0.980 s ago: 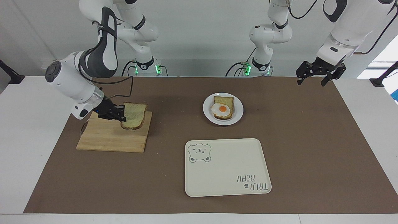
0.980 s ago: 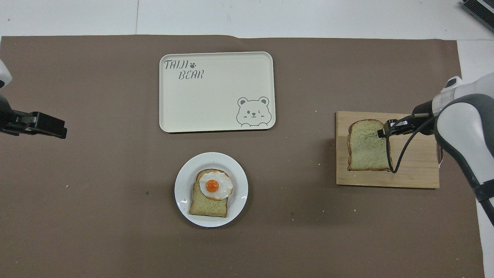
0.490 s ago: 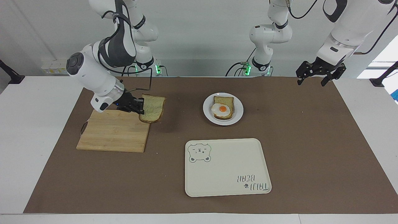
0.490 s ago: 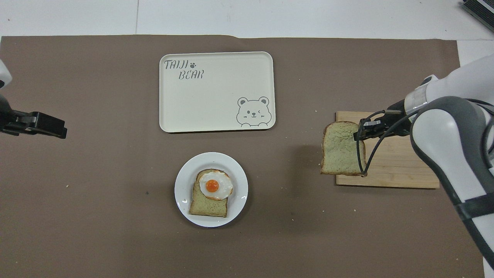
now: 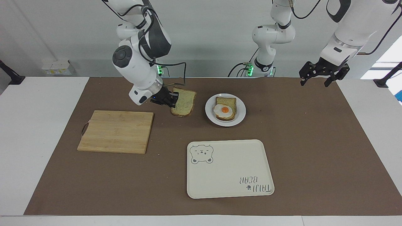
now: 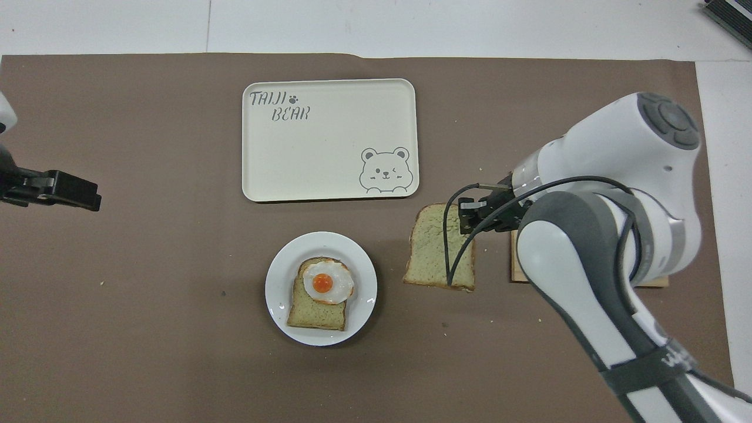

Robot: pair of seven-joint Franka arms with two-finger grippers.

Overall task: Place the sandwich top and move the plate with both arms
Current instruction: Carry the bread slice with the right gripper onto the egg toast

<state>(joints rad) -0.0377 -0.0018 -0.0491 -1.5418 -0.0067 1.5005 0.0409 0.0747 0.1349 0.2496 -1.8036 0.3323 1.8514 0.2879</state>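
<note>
Next, my right gripper lets go of the sandwich top on the fried egg (image 6: 318, 288) that lies on the bread slice on the plate. The top now hangs beside the plate.
My right gripper (image 5: 171, 100) is shut on one edge of the sandwich top (image 5: 183, 105), a plain slice of bread. It holds the slice in the air over the brown mat, between the wooden cutting board (image 5: 116, 131) and the small white plate (image 5: 240, 114). In the overhead view the slice (image 6: 432, 252) hangs from the right gripper (image 6: 470, 217), beside the plate (image 6: 276, 294). On the plate lies a bread slice with a fried egg (image 5: 225, 110). My left gripper (image 5: 318, 77) waits open in the air over the left arm's end of the mat.
A cream rectangular tray with a bear drawing (image 5: 226, 172) lies farther from the robots than the plate. The cutting board is bare and sits toward the right arm's end. The brown mat (image 5: 314, 141) covers the table.
My right gripper has lifted the sandwich top off the cutting board and carried it toward the plate. The left arm has not moved.
</note>
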